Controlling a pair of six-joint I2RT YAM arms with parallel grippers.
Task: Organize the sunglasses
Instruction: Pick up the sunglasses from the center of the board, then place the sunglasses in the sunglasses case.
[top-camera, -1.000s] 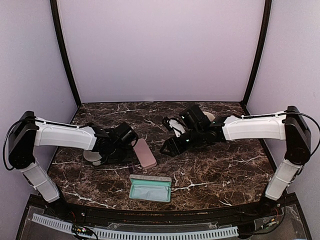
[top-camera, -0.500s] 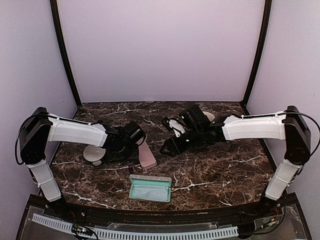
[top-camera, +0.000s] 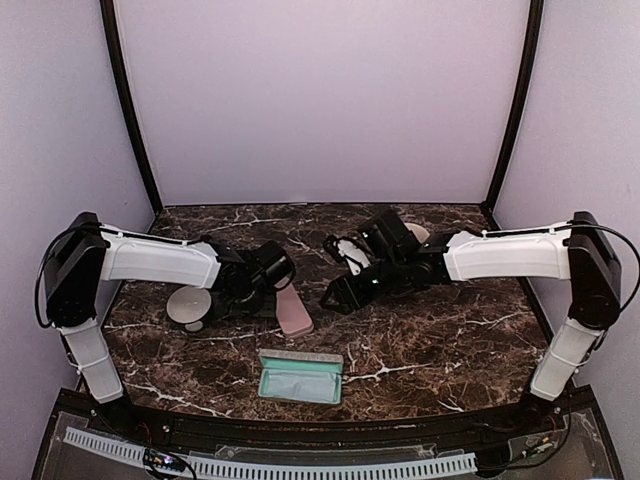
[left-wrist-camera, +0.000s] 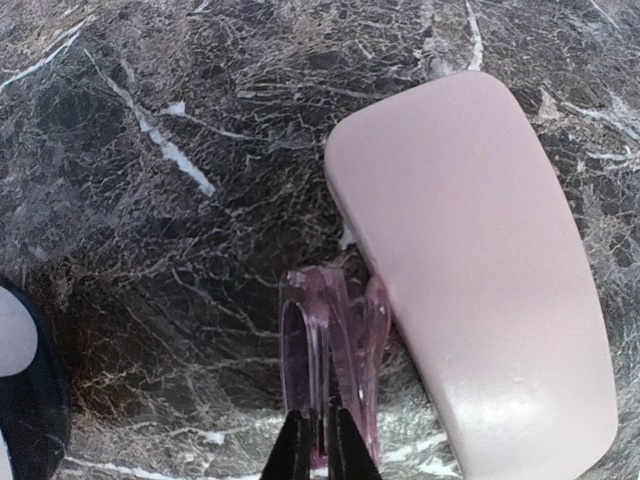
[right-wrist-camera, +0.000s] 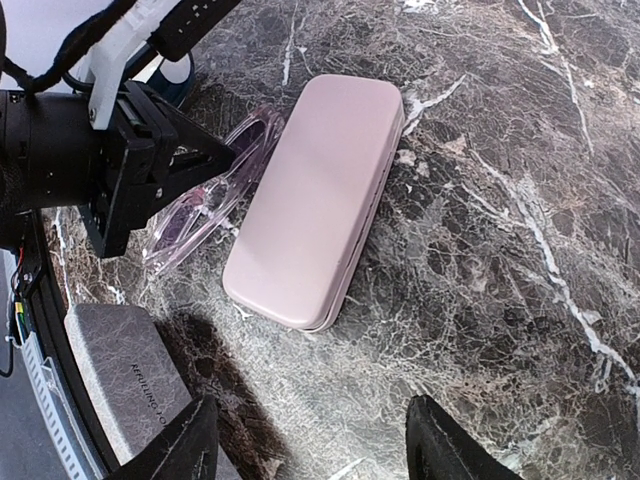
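Observation:
My left gripper is to release the translucent pink sunglasses, now low over the table beside the pink case, inside the teal-lined base of the open grey case (top-camera: 301, 384).
The translucent pink sunglasses (left-wrist-camera: 330, 350) lie folded along the left edge of the closed pink case (left-wrist-camera: 480, 280). My left gripper (left-wrist-camera: 315, 455) is shut on their frame, low over the table. In the right wrist view the sunglasses (right-wrist-camera: 205, 195) show between the left gripper (right-wrist-camera: 150, 160) and the pink case (right-wrist-camera: 315, 200). My right gripper (right-wrist-camera: 320, 450) is open and empty, hovering over bare table to the right of the case. In the top view the left gripper (top-camera: 265, 298) and the right gripper (top-camera: 333, 297) flank the pink case (top-camera: 292, 308). The thin dark sunglasses are out of view.
An open grey case with a teal lining (top-camera: 300, 377) lies near the front edge; its grey lid shows in the right wrist view (right-wrist-camera: 130, 385). A round white object with a dark rim (top-camera: 188, 308) sits left of the left gripper.
My left arm has swung to the right, bringing its gripper up beside the pink case. The right arm has not moved.

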